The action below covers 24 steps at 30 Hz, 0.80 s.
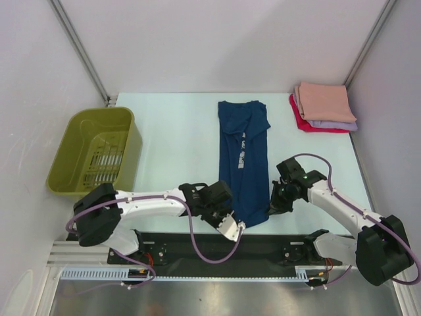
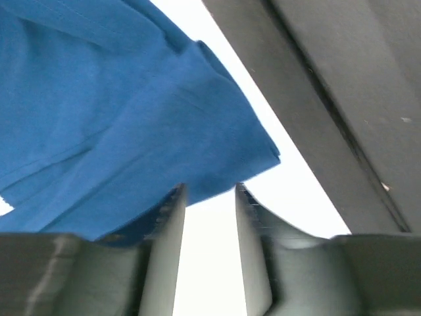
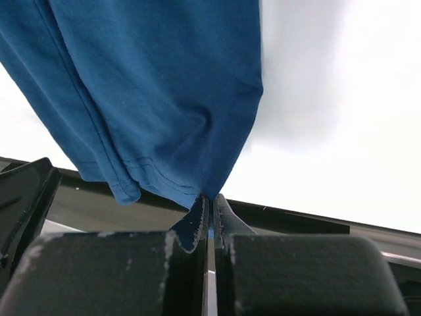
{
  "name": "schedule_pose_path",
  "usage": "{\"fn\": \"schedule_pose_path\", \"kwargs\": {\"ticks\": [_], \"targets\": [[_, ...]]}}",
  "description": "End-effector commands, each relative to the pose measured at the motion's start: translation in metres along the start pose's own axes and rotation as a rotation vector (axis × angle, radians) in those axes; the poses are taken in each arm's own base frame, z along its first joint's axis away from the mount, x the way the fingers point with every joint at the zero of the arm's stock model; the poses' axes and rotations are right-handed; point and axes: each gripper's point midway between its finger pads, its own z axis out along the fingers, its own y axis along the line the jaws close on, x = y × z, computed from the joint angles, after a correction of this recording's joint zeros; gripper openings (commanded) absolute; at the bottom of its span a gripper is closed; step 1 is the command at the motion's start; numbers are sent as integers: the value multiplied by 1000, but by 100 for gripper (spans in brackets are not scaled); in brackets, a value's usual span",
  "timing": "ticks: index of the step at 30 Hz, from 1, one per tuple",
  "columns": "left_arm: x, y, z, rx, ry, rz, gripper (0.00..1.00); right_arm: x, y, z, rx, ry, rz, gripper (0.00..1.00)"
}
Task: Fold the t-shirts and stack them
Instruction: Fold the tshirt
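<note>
The navy t-shirt's edge is just beyond the open fingers of my left gripper, so next I reach in and pinch the hem corner (image 2: 264, 157) before folding toward the collar.
The navy t-shirt (image 1: 245, 158) lies folded lengthwise in a long strip down the middle of the table, its pale print partly showing. My right gripper (image 1: 273, 207) is shut on the near right hem corner; the right wrist view shows the cloth (image 3: 151, 85) pinched between the tips (image 3: 212, 201). My left gripper (image 1: 227, 214) is at the near left hem corner. It is open (image 2: 207, 191), with the shirt's edge (image 2: 131, 112) just beyond the fingertips and bare table in the gap. Folded peach (image 1: 323, 102), lavender (image 1: 339, 124) and red (image 1: 299, 117) tees are stacked at the back right.
The olive-green basket (image 1: 99, 151) stands at the left of the pale table (image 1: 177, 145). The black base board (image 1: 263, 247) of the arms runs along the near edge, just below the shirt's hem. Grey walls close in both sides.
</note>
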Motion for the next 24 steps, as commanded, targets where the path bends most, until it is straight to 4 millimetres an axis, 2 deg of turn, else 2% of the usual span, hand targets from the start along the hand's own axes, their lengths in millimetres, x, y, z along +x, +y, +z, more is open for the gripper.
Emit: {"fn": "schedule_pose_path", "kwargs": {"ticks": [1, 4, 12, 16, 18, 19, 20, 21, 23, 24], "targets": [[-1, -15, -6, 47, -20, 94, 43, -5, 4, -7, -15, -19, -20, 0], [-2, -14, -2, 37, -33, 137, 52, -2, 1, -6, -12, -21, -12, 0], [0, -24, 25, 90, -3, 235, 47, 6, -6, -2, -22, -32, 19, 0], [1, -38, 30, 128, -7, 227, 32, 6, -4, -1, -40, -39, 28, 0], [5, -41, 31, 132, 2, 206, 18, 5, -3, -2, -45, -45, 27, 0], [4, -40, 32, 128, 3, 183, 5, 3, 0, -2, -52, -51, 29, 0], [3, -38, 32, 116, 5, 166, 0, 0, 1, -3, -58, -58, 33, 0], [4, -33, 31, 100, 8, 146, 0, -1, 5, -4, -73, -57, 33, 0], [-1, -13, 24, 38, -2, 63, 0, -12, 13, -11, -101, -85, 41, 0], [6, 4, 18, 1, -6, -7, 0, -17, 17, -13, -113, -91, 44, 0]]}}
